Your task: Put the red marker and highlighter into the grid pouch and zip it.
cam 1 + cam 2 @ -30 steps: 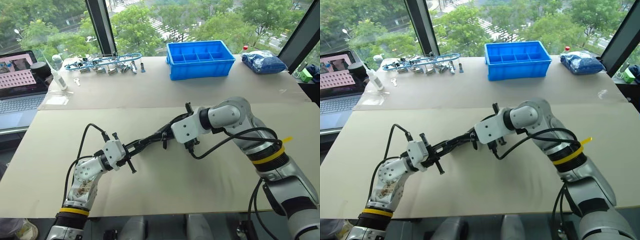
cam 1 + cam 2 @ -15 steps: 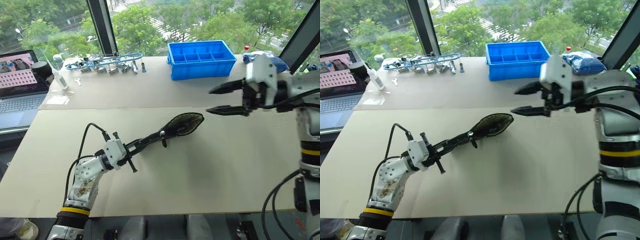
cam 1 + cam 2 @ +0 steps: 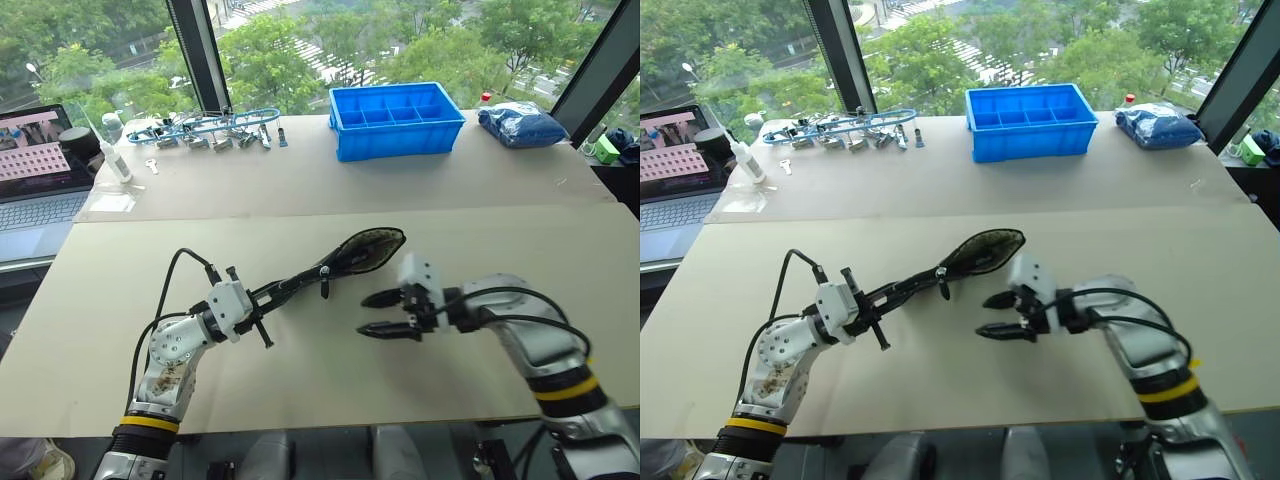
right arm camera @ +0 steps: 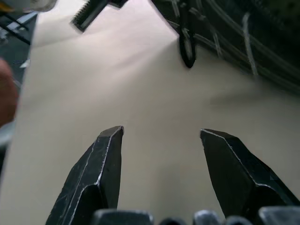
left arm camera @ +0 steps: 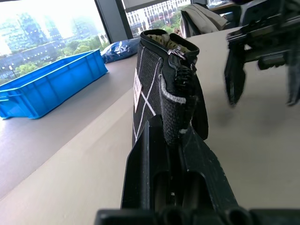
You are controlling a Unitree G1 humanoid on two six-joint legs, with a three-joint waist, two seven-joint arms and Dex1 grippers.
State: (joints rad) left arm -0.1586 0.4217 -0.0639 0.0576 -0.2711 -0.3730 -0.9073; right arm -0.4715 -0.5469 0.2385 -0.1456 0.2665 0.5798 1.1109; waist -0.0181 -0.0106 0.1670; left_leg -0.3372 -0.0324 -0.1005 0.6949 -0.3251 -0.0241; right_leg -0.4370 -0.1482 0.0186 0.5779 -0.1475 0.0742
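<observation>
The zipper pull is midway and the pouch's far end gapes open, so next my right gripper grabs the strap at its top (image 3: 324, 280) and pulls the zip closed.
The grid pouch (image 3: 352, 258) stands on edge over the middle of the table, black with thin white lines, its far end gaping open. My left gripper (image 3: 278, 291) is shut on its near end. The left wrist view has the pouch (image 5: 152, 79) rising from between the fingers, its strap (image 5: 202, 117) hanging at the side. My right gripper (image 3: 364, 315) is open and empty, low over the table just right of the pouch, pointing left. In its wrist view the fingers (image 4: 101, 168) frame bare table under the strap loop (image 4: 186, 47). The red marker and highlighter are out of view.
A blue compartment bin (image 3: 398, 118) sits at the back centre, a blue bag (image 3: 525, 122) to its right. A row of tools (image 3: 210, 125), a bottle (image 3: 112, 150) and a laptop (image 3: 40, 170) are at the back left.
My right gripper left the pouch's far end, swung up and right with its jaws open, then dropped low beside the pouch. The left gripper and pouch stayed put.
</observation>
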